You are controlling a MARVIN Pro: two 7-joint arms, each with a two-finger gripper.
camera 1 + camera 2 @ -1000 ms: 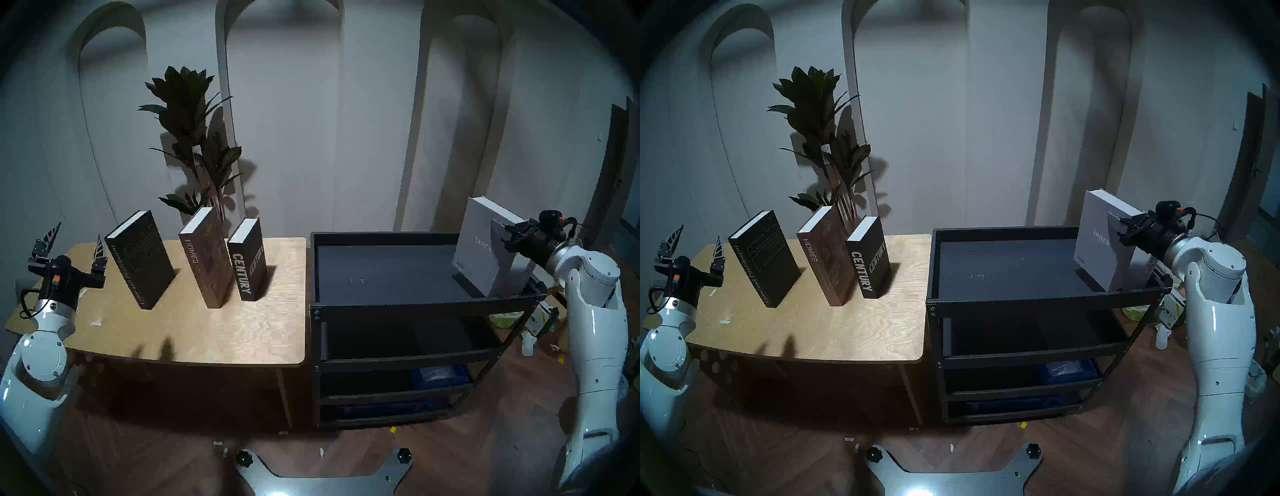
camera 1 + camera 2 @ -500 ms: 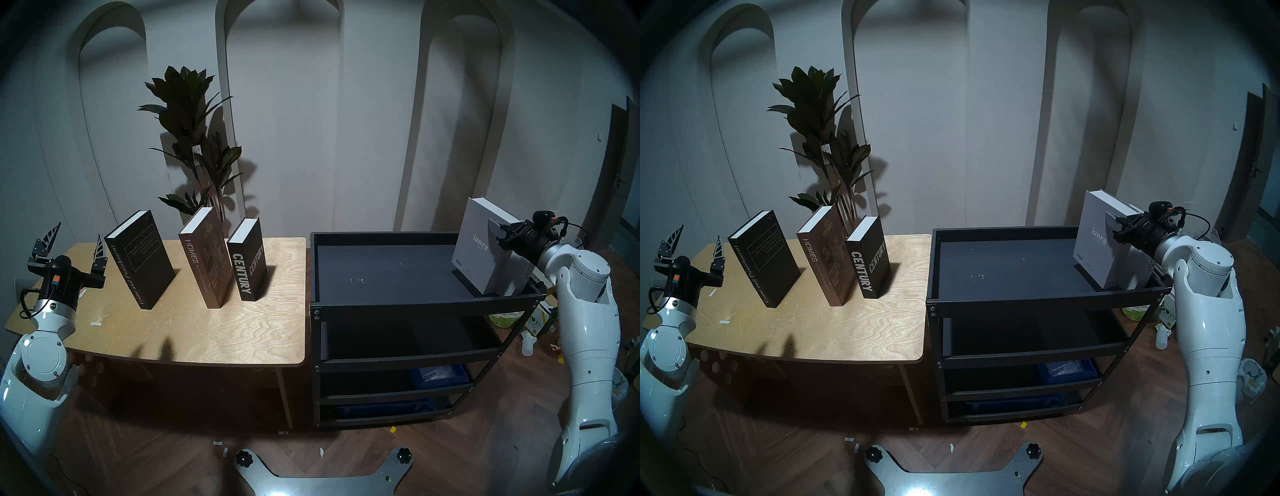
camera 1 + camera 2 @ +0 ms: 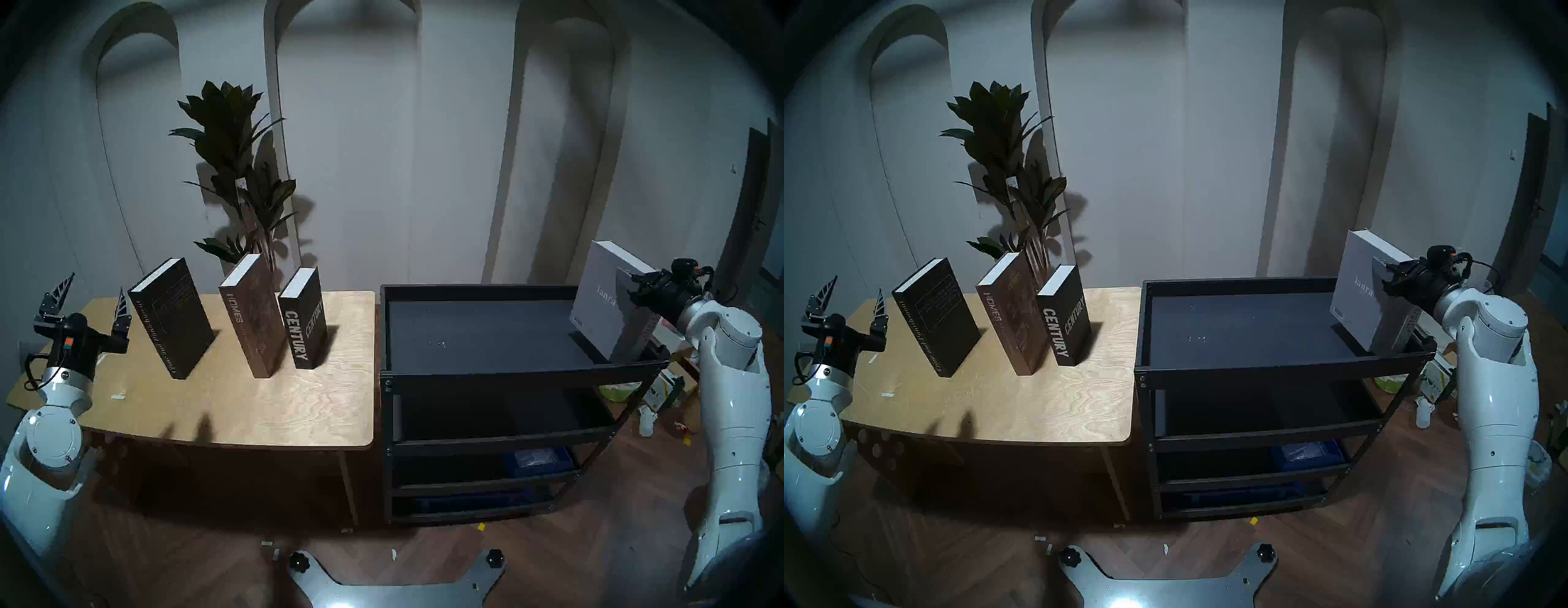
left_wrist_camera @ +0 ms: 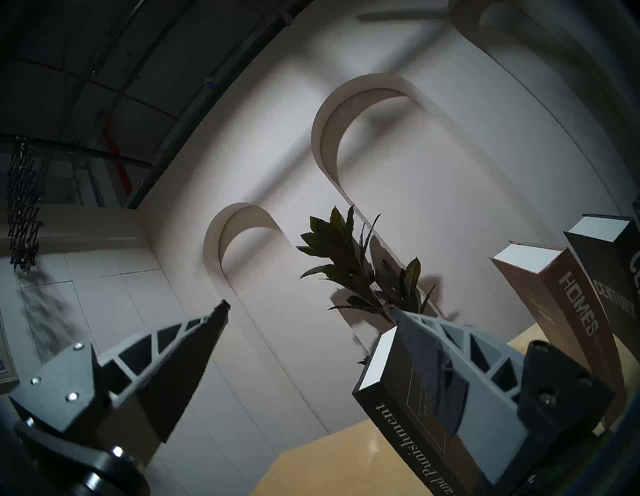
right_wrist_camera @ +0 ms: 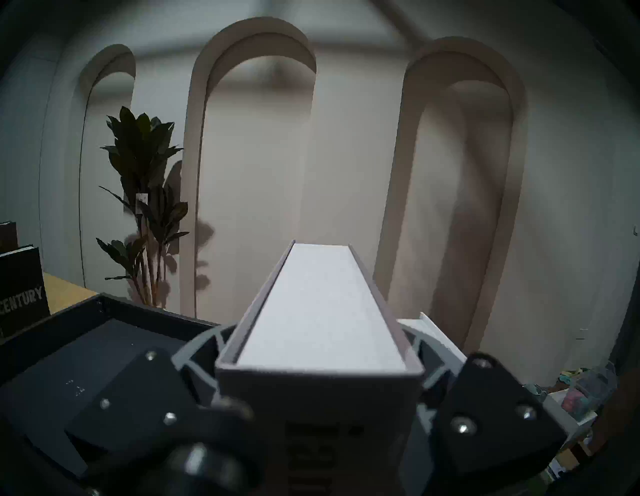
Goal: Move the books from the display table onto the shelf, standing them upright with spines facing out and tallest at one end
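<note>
The robot's right gripper needs to set the grey book down upright on the black shelf's top level [image 3: 609,356], next to the white book.
Three books stand upright on the plywood display table [image 3: 297,407]: black "Crime and Punishment" [image 3: 172,316], brown "HOMES" [image 3: 253,318] and black "CENTURY" [image 3: 303,320]. My left gripper [image 3: 96,283] hangs open left of the black book, empty, its fingers [image 4: 194,332] spread wide. A pale grey "ianra" book [image 3: 600,299] stands upright at the right end of the black shelf [image 3: 509,375]. My right gripper [image 3: 632,285] is shut on its spine edge, and its fingers [image 5: 204,346] flank the grey book [image 5: 322,304]. A white book's spine [image 3: 648,327] shows just right of it.
A tall potted plant [image 3: 237,170] stands behind the table. Lower shelf tiers hold a blue bin [image 3: 536,458]. Clutter and a white bottle [image 3: 647,420] lie on the floor right of the shelf. My base plate [image 3: 394,590] is at the bottom.
My right gripper has carried the grey book a little to the right along the shelf top, closer to the white book. The left arm and the three table books have not moved.
</note>
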